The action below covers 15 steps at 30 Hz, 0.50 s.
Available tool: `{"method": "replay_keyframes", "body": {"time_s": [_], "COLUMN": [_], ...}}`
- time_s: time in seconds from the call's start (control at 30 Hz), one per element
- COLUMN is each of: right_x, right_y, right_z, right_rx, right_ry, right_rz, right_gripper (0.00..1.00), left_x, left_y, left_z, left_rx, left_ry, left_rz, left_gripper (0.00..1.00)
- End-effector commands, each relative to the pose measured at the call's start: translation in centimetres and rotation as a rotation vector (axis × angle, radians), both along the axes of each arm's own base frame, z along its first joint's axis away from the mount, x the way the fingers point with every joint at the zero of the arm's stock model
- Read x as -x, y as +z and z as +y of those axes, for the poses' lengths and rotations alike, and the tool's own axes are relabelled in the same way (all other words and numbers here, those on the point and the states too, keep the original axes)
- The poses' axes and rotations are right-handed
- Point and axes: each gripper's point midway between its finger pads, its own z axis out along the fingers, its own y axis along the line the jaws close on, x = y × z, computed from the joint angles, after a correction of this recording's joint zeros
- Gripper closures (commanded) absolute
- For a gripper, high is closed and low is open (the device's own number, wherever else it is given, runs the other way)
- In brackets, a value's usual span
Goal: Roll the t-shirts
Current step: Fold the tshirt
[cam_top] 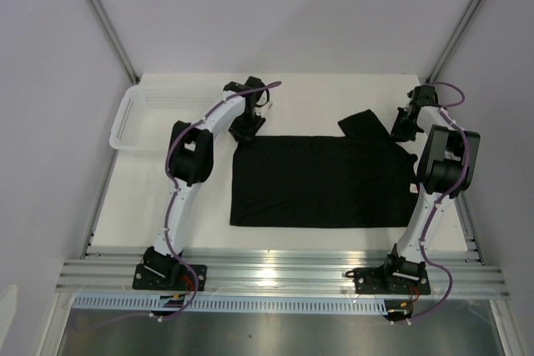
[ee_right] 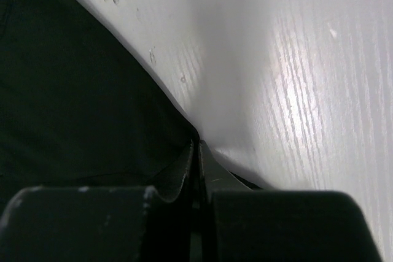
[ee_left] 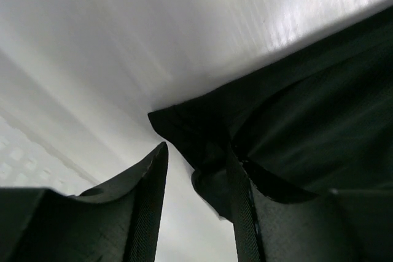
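Note:
The t-shirt's crumpled corner lies loose against the open fingers of my left gripper. That gripper should pinch the bunched fabric (ee_left: pixel 207 145) before both grippers roll the far edge of the t-shirt.
One black t-shirt (cam_top: pixel 321 181) lies spread flat on the white table, with a sleeve sticking up at its far right. My left gripper (cam_top: pixel 247 131) is at the shirt's far left corner. In the left wrist view it (ee_left: pixel 196 179) is open, and the crumpled corner of the shirt (ee_left: pixel 307 108) lies against the right finger, with bare table between the fingers. My right gripper (cam_top: pixel 405 127) is at the shirt's far right edge by the sleeve. In the right wrist view it (ee_right: pixel 198 151) is shut at the edge of the shirt (ee_right: pixel 73 90), pinching the fabric.
A white plastic mesh basket (cam_top: pixel 138 118) stands at the far left of the table, just left of my left arm; its mesh shows in the left wrist view (ee_left: pixel 18 157). Metal frame posts rise at both far corners. Bare table lies behind the shirt.

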Motion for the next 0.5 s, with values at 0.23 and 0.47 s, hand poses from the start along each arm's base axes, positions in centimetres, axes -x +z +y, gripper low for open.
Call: {"method": "replay_keyframes", "body": {"time_s": [0.23,0.47], "right_x": [0.9,1.1], "right_y": [1.8,2.5], "right_z": [0.5,0.0], "right_rx": [0.013,0.032], "right_ry": [0.019,0.016], "right_rz": [-0.019,-0.024], "right_gripper": [0.98,0.98], "left_x": [0.3,1.5], "left_y": [2.5,1.5], "left_z": [-0.8,-1.6], "left_rx": [0.101,0.167], "left_ry": [0.083,0.065], "left_rz": [-0.025,0.089], "left_gripper": [0.44,0.83]}}
